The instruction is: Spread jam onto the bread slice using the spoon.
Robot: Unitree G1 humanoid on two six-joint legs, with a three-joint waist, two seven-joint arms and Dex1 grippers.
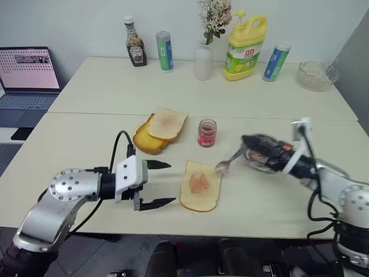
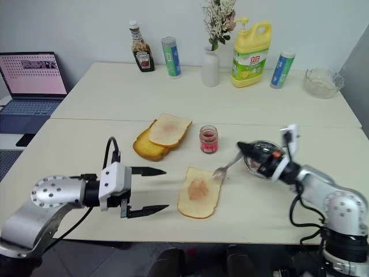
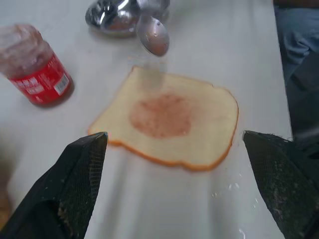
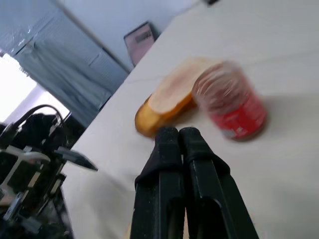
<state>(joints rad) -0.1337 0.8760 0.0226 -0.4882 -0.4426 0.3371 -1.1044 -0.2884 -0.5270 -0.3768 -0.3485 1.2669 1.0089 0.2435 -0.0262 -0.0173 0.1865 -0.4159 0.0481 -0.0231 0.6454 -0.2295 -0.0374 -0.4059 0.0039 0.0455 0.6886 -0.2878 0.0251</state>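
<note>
I need to release the spoon from my right gripper in the round steel dish (image 1: pixel 280 149), leaving its handle leaning over the rim of the dish. The spoon now hangs above the bread slice.
The bread slice (image 1: pixel 200 186) lies flat near the table's front edge, with a reddish smear of jam in its middle. The jam jar (image 1: pixel 207 133) stands open just behind it. My right gripper (image 1: pixel 249 144) is shut on the handle of the spoon (image 1: pixel 229 161). The spoon's bowl hangs just above the slice's far right corner (image 3: pixel 154 37). My left gripper (image 1: pixel 172 183) is open just left of the slice and level with it, with nothing between its fingers (image 3: pixel 84 174).
A round steel dish (image 1: pixel 266 163) sits under my right hand. Two other slices (image 1: pixel 160 130) are stacked left of the jar. Along the back stand a ketchup bottle (image 1: pixel 135 49), two cans, a vase, a yellow jug (image 1: pixel 245 46) and a glass bowl (image 1: pixel 316 74). A laptop (image 1: pixel 29 75) sits far left.
</note>
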